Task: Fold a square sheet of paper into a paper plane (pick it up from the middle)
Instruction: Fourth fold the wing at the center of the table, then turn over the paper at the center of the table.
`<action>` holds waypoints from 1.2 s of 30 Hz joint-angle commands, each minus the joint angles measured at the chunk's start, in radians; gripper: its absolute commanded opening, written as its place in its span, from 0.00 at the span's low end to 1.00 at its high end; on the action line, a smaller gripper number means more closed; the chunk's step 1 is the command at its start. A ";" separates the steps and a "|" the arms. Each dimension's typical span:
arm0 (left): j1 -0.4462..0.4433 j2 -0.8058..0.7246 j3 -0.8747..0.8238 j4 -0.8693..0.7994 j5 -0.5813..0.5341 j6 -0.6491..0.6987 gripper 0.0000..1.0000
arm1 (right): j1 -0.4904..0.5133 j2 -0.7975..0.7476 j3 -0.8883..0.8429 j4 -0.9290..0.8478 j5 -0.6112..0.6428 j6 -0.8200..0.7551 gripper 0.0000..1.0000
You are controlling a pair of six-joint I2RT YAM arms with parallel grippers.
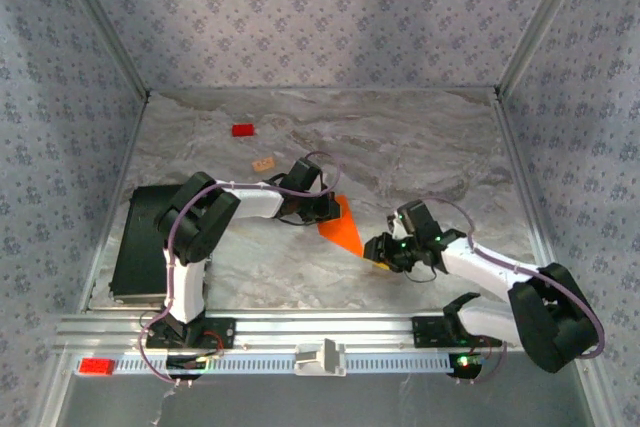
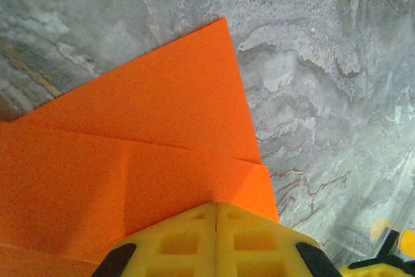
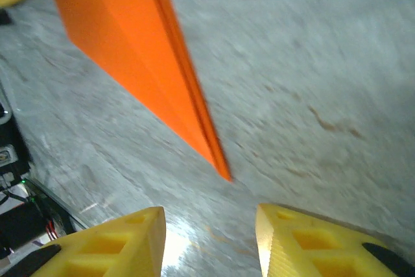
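Next, I move my right gripper in, as the paper's sharp tip lies beyond its open fingers, and pinch the narrow end (image 3: 205, 139) with it while my left gripper pins the paper.
The orange paper (image 1: 345, 230) lies on the marble table, folded into a narrow pointed shape with layered flaps (image 2: 149, 147). My left gripper (image 1: 334, 209) is shut, and its yellow fingertips (image 2: 216, 211) rest together on the paper's wide end; no paper shows between them. The paper's sharp tip (image 3: 224, 173) points toward my right gripper (image 1: 376, 250). That gripper is open, with both yellow fingers (image 3: 117, 244) low over the table just short of the tip and nothing between them.
A small red block (image 1: 242, 130) and a small tan block (image 1: 264, 163) lie toward the back of the table, left of centre. A black box (image 1: 140, 242) sits by the left arm. Patterned walls close in the sides and back.
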 commanded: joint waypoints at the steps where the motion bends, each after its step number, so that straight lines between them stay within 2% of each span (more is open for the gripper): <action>1: 0.002 0.017 -0.022 -0.035 -0.026 -0.009 0.05 | 0.005 -0.009 -0.003 0.015 -0.045 0.049 0.41; 17: 0.006 0.020 -0.025 -0.026 -0.018 -0.022 0.05 | 0.002 0.110 0.013 0.149 -0.065 0.087 0.32; 31: 0.016 0.015 -0.027 -0.025 -0.006 -0.022 0.05 | -0.029 0.131 0.011 0.221 -0.064 0.110 0.32; 36: 0.016 0.018 -0.028 -0.009 0.003 -0.035 0.05 | -0.036 0.127 -0.005 0.297 -0.083 0.126 0.33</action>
